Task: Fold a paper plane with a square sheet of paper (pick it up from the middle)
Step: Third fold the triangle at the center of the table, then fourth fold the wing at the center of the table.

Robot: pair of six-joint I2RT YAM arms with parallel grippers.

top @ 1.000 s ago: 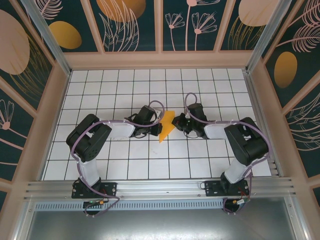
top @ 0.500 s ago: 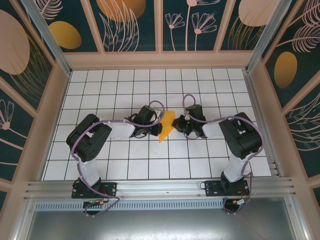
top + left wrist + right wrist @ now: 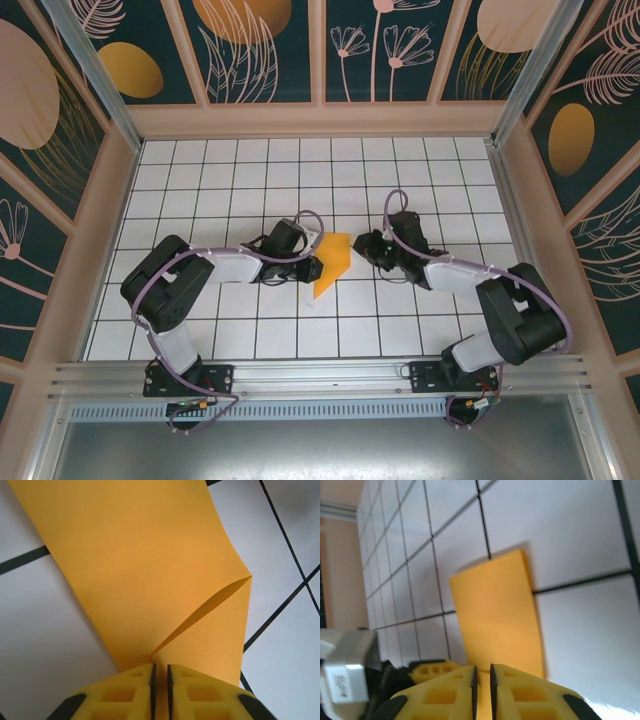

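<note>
The flap gapes off the sheet, so my right gripper will press it down before my left gripper opens and grips nearer the sheet's pointed end [image 3: 318, 292].
The square sheet of paper [image 3: 333, 263] is a folded orange-yellow shape with a pointed lower end, lying on the white tiles between the two arms. My left gripper [image 3: 307, 266] sits at its left edge. In the left wrist view the paper [image 3: 150, 570] shows a raised flap, and the left gripper [image 3: 160, 672] is open by a thin slit with orange showing in the gap. My right gripper [image 3: 366, 245] is at the paper's upper right edge. In the right wrist view the right gripper [image 3: 482, 672] is also open by a narrow slit at the edge of the paper [image 3: 495, 615].
The white tiled floor [image 3: 250, 330] is boxed in by beige-framed walls [image 3: 320, 118] on three sides. An aluminium rail [image 3: 320, 375] runs along the near edge, carrying both arm bases. The left gripper's yellow fingers [image 3: 427, 670] appear in the right wrist view.
Both grippers' jaws have parted from shut to a narrow gap. The paper now looks wider and sits slightly lower. The right arm's elbow swung right and the left arm's elbow drew nearer.
</note>
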